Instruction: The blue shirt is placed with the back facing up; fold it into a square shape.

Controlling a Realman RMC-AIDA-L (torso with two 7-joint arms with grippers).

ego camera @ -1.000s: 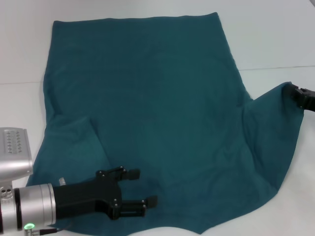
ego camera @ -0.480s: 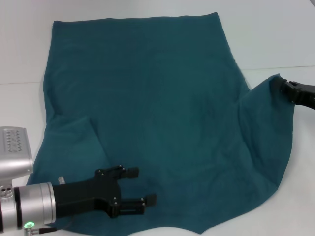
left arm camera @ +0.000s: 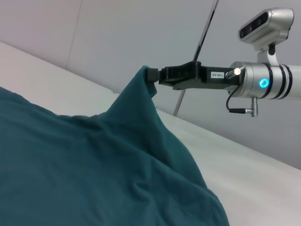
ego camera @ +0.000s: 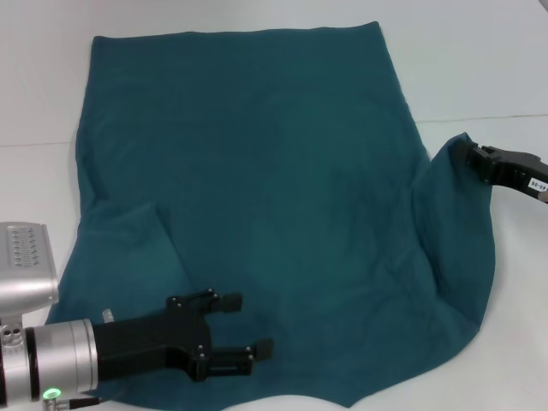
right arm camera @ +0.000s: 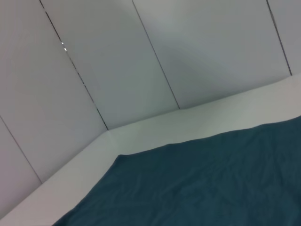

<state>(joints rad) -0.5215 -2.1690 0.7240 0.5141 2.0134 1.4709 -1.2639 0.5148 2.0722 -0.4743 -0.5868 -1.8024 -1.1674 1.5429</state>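
Observation:
My right gripper has the end of the lifted sleeve. It will let go of that end on the blue shirt's flat back, across from the folded flap point(ego camera: 325, 197).
The blue shirt point(ego camera: 257, 188) lies spread over the white table, filling most of the head view. My right gripper point(ego camera: 469, 157) at the right side is shut on the shirt's right sleeve and holds it lifted above the table. From the left wrist view the same right gripper point(left arm camera: 153, 75) pinches a raised peak of the blue shirt point(left arm camera: 89, 169). My left gripper point(ego camera: 253, 325) hovers open over the shirt's near left part, its fingers point(ego camera: 229, 301) pointing right. A folded flap of cloth point(ego camera: 128, 248) lies just beyond it. The right wrist view shows only the blue shirt point(right arm camera: 202, 183), the white table and walls.
The white table point(ego camera: 479, 68) shows bare around the shirt at the far right, the left edge and the near right corner. A white panelled wall point(right arm camera: 141, 61) rises behind the table.
My right gripper has carried the held sleeve leftward, toward the shirt's body, and the cloth's right edge has drawn in with it. The left gripper has stayed in place.

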